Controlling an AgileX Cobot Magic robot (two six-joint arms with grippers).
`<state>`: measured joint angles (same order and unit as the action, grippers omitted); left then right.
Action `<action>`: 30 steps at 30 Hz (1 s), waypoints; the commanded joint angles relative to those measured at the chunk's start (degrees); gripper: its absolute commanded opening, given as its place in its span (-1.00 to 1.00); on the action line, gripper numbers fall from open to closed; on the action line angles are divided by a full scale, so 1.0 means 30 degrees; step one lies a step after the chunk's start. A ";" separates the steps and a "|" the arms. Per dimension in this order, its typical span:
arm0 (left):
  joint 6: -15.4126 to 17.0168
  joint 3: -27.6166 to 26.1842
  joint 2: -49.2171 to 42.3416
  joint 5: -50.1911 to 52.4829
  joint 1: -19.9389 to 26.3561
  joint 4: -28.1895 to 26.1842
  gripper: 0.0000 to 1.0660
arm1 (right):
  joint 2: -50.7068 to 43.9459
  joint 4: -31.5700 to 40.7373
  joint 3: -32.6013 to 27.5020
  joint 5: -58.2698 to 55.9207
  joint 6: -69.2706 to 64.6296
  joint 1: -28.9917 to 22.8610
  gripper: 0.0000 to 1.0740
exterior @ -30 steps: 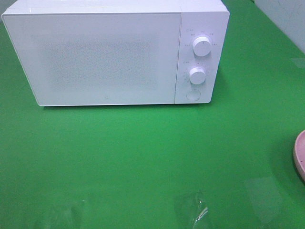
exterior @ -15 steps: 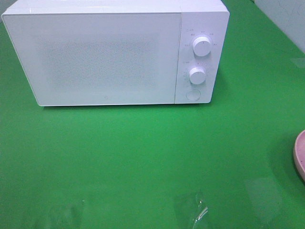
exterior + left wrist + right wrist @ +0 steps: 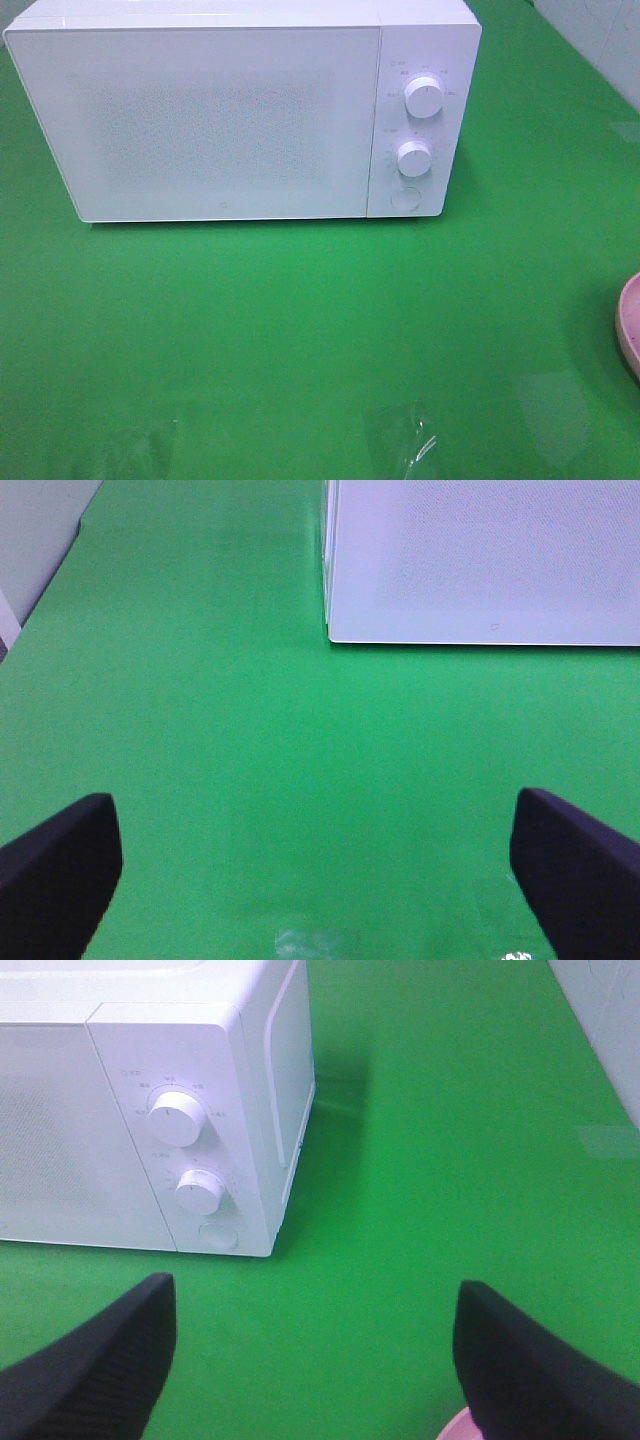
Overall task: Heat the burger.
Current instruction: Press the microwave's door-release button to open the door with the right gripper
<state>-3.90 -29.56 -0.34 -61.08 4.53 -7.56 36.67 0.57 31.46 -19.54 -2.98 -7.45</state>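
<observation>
The robot's right gripper needs to next go to the round button [image 3: 408,198] [image 3: 218,1235] below the lower knob of the microwave and close on the way, before it gets to that button.
The burger is out of view in every frame. A white microwave [image 3: 240,110] stands at the back of the green table with its door shut; two round knobs [image 3: 424,97] and a round button [image 3: 404,198] are on its right panel. It also shows in the left wrist view [image 3: 480,560] and the right wrist view [image 3: 150,1110]. My left gripper [image 3: 315,865] is open and empty over bare green cloth, short of the microwave's front left corner. My right gripper [image 3: 315,1355] is open and empty, in front of the control panel. Neither gripper shows in the high view.
The rim of a pink plate [image 3: 630,325] shows at the right edge of the table; a sliver of it shows in the right wrist view [image 3: 462,1426]. Clear plastic film [image 3: 415,445] lies near the front edge. A pale wall [image 3: 40,540] borders the table on the left.
</observation>
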 commanded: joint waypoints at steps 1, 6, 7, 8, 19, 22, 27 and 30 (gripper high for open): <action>0.0076 0.0019 -0.0325 0.0019 0.0019 0.0038 0.83 | 0.1203 0.0000 0.0115 0.1795 0.0115 0.0000 0.36; 0.0076 0.0019 -0.0325 0.0019 0.0019 0.0038 0.83 | 0.2044 -0.0095 -0.0019 0.3170 0.0115 0.0000 0.36; 0.0076 0.0019 -0.0325 0.0019 0.0019 0.0038 0.83 | 0.2445 -0.0306 -0.0382 0.4832 0.0115 0.0000 0.36; 0.0076 0.0019 -0.0325 0.0019 0.0019 0.0038 0.83 | 0.2750 -0.0707 -0.1012 0.6780 0.0115 0.0000 0.36; 0.0076 0.0019 -0.0325 0.0019 0.0019 0.0038 0.83 | 0.4966 -0.0439 -0.3801 1.3694 0.0477 0.0000 0.36; 0.0076 0.0019 -0.0325 0.0019 0.0019 0.0038 0.83 | 0.6150 -0.0439 -0.4316 1.5279 0.0764 0.0000 0.36; 0.0076 0.0019 -0.0325 0.0019 0.0019 0.0038 0.83 | 0.8346 0.2196 -0.5290 1.8927 0.1299 -0.0554 0.36; 0.0076 0.0019 -0.0325 0.0019 0.0019 0.0038 0.83 | 0.9053 0.3342 -0.5405 1.9691 0.2502 -0.1413 0.36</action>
<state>-3.90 -29.56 -0.34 -61.08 4.53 -7.56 63.54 9.45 15.36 37.64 2.86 -11.80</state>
